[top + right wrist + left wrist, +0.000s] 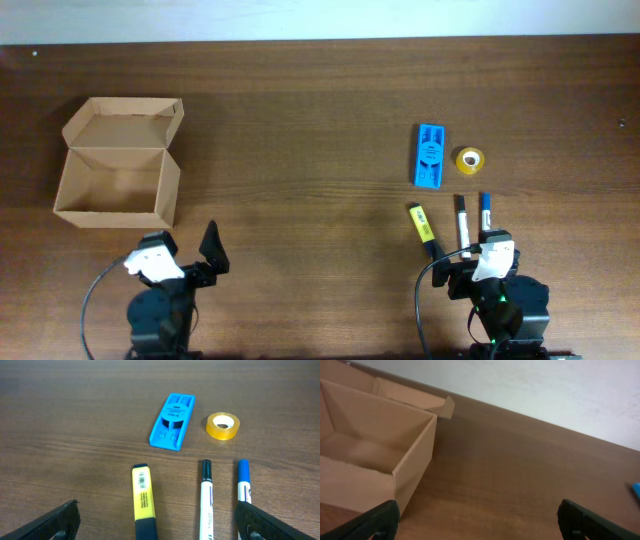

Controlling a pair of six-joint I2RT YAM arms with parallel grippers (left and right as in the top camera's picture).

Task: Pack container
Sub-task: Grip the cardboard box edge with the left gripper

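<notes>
The left gripper needs to next move to the side of the cardboard container facing the blue case and close on that side's top edge [163, 164] [426, 429], near the flap lid.
The tan cardboard container [118, 162] stands open at the far left, its flap lid folded back; it also shows in the left wrist view [370, 455] and looks empty. My left gripper [480, 522] is open and empty, near the table's front edge to the right of the box. My right gripper [160, 522] is open and empty, just in front of a yellow highlighter [144, 500], a white marker with a black cap [206, 497] and a blue-capped marker [243, 482]. A blue flat case [172, 421] and a roll of yellow tape [223, 426] lie beyond them.
The wooden table [300, 120] spans the view, with a white wall behind its far edge [545, 395]. The pens [462, 220], blue case [430, 156] and tape [469, 159] sit grouped at the right.
</notes>
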